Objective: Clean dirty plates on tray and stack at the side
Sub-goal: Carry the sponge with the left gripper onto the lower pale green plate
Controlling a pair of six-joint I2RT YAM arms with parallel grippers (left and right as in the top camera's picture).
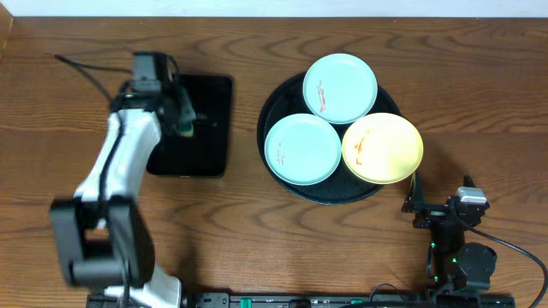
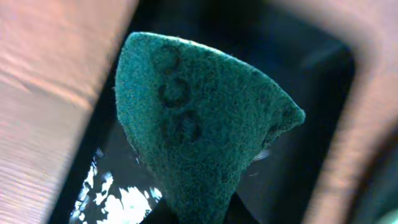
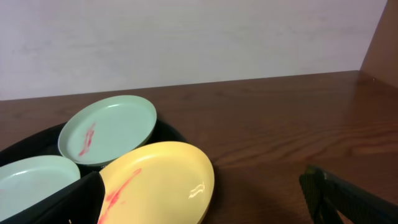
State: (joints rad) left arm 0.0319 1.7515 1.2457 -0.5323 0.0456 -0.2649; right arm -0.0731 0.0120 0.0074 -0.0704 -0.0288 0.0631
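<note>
Next, my left gripper lets go of the green scouring pad on the front mint plate (image 1: 309, 162), next to that plate's red-orange smear.
Three plates lie on the round black tray (image 1: 276, 101): a mint one (image 1: 340, 88) at the back, a second mint one (image 1: 302, 150) at the front left, and a yellow one (image 1: 383, 147) at the front right. Each carries a red-orange smear. My left gripper (image 1: 184, 120) hangs over the small rectangular black tray (image 1: 205, 94), shut on a green scouring pad (image 2: 199, 130) that fills the left wrist view. My right gripper (image 1: 441, 208) rests open near the table's front right, just short of the yellow plate (image 3: 161, 183). The back mint plate (image 3: 109, 127) lies beyond it.
The rectangular black tray (image 2: 298, 93) lies left of the round tray, with a wet shine on its floor. Bare wood table (image 1: 479, 77) stretches to the right of the round tray (image 3: 168, 132). A cable (image 1: 86, 68) trails at the far left.
</note>
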